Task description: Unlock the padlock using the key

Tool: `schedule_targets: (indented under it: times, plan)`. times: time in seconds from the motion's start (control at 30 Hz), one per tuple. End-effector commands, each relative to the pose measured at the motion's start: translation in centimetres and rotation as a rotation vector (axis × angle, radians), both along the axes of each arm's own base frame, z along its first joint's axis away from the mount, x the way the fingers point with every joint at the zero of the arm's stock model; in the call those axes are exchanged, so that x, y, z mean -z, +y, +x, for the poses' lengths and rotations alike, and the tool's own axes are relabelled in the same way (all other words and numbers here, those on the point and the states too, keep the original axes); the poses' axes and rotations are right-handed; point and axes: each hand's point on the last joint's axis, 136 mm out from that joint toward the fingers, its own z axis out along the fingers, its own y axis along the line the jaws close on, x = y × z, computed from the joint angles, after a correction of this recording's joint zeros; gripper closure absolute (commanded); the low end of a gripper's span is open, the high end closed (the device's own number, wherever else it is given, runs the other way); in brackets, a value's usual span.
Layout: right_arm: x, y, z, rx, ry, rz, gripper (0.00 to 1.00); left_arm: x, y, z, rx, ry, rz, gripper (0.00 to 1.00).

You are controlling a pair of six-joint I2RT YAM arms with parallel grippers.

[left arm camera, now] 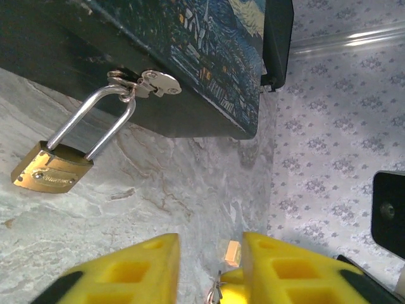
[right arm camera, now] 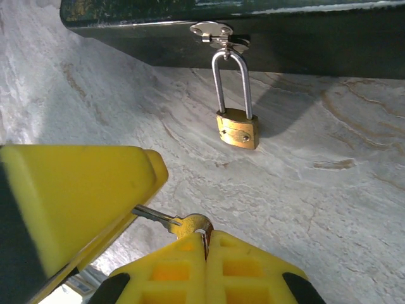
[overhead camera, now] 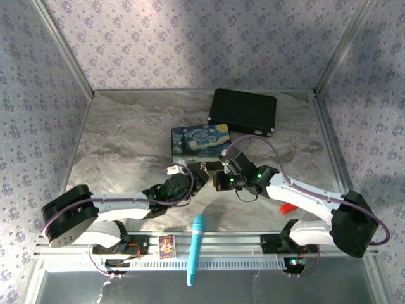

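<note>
The key's blade points away from the padlock, so the robot's left gripper needs to hold the key while the right gripper takes the bow [right arm camera: 196, 223], with the blade toward the padlock.
The small brass padlock [right arm camera: 238, 128] lies on the marble table, its silver shackle [right arm camera: 231, 82] hooked through the hasp [right arm camera: 215, 30] of the Starry Night box [overhead camera: 201, 142]. The padlock [left arm camera: 50, 171] also lies at the left in the left wrist view. My right gripper [right arm camera: 205, 244] is shut on the brass bow of the key [right arm camera: 186, 225], a short way in front of the padlock. The key's silver blade points left and reaches a yellow finger [right arm camera: 76, 196] of the left gripper. My left gripper [left arm camera: 212, 269] is open, and the right gripper's tip shows between its fingers.
A black case [overhead camera: 243, 111] lies behind the painted box. There is a small red block [left arm camera: 233, 253] on the table near the right arm. A blue toy microphone [overhead camera: 195, 250] rests across the front rail. Patterned walls enclose the table.
</note>
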Motion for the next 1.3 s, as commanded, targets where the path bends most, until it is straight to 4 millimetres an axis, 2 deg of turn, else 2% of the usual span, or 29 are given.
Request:
schedule_targets:
  times: [0.0, 0.1, 0.2, 0.27, 0.33, 0.37, 0.4, 0.43, 0.47, 0.57, 0.7, 0.8, 0.87, 0.97, 1.07, 1.27]
  plan:
    - [-0.9, 1.0, 0.4, 0.009, 0.013, 0.061, 0.98, -1.1, -0.6, 0.2, -0.003, -0.021, -0.017, 0.74]
    - [-1.0, 1.3, 0.6, 0.008, 0.018, 0.080, 0.98, -1.0, -1.2, 0.1, 0.019, -0.010, -0.018, 0.76]
    - [-1.1, 1.6, 0.7, 0.000, 0.017, 0.089, 0.98, -0.8, -1.4, 0.2, 0.024, -0.011, -0.022, 0.87]
    - [-1.2, 1.9, 0.6, -0.012, 0.013, 0.104, 0.98, -0.7, -1.4, 0.2, 0.021, -0.012, -0.019, 1.00]
    - [-1.4, 2.1, 0.5, -0.028, 0.000, 0.118, 0.93, -0.7, -1.2, 0.2, 0.022, -0.018, -0.010, 1.00]
    - [-1.7, 2.1, 0.5, -0.042, -0.014, 0.130, 0.85, -0.8, -1.2, 0.2, 0.025, -0.028, -0.004, 1.00]
    - [-2.0, 2.0, 0.5, -0.058, -0.031, 0.140, 0.71, -1.0, -1.0, 0.3, 0.026, -0.036, -0.001, 1.00]
    - [-2.5, 1.9, 0.6, -0.072, -0.049, 0.156, 0.49, -1.1, -0.8, 0.3, 0.032, -0.047, 0.011, 1.00]
    - [-3.0, 1.5, 0.9, -0.073, -0.056, 0.169, 0.36, -1.3, -0.6, 0.5, 0.041, -0.056, 0.022, 1.00]
    - [-5.1, 0.4, 1.8, -0.075, -0.102, 0.273, 0.24, -2.2, -0.1, 1.0, 0.098, -0.101, 0.036, 1.00]
    - [-8.7, 0.3, 2.7, -0.151, -0.162, 0.500, 0.26, -4.6, -0.1, 1.4, 0.213, -0.189, 0.012, 1.00]
    - [-10.7, 1.2, 2.4, -0.271, -0.163, 0.610, 0.35, -7.5, -0.3, 0.9, 0.304, -0.292, 0.003, 1.00]
    - [-11.1, 1.6, 2.1, -0.321, -0.155, 0.642, 0.42, -9.3, -0.2, 0.4, 0.348, -0.359, 0.011, 1.00]
    - [-11.4, 1.8, 2.0, -0.351, -0.161, 0.668, 0.47, -11.9, 0.4, -0.1, 0.368, -0.451, -0.007, 1.00]
    - [-11.6, 1.8, 1.6, -0.371, -0.163, 0.693, 0.52, -13.6, 1.0, -0.2, 0.366, -0.502, -0.037, 1.00]
    - [-13.2, 2.6, 0.4, -0.439, -0.193, 0.749, 0.56, -14.6, 1.0, -0.2, 0.366, -0.525, -0.070, 1.00]
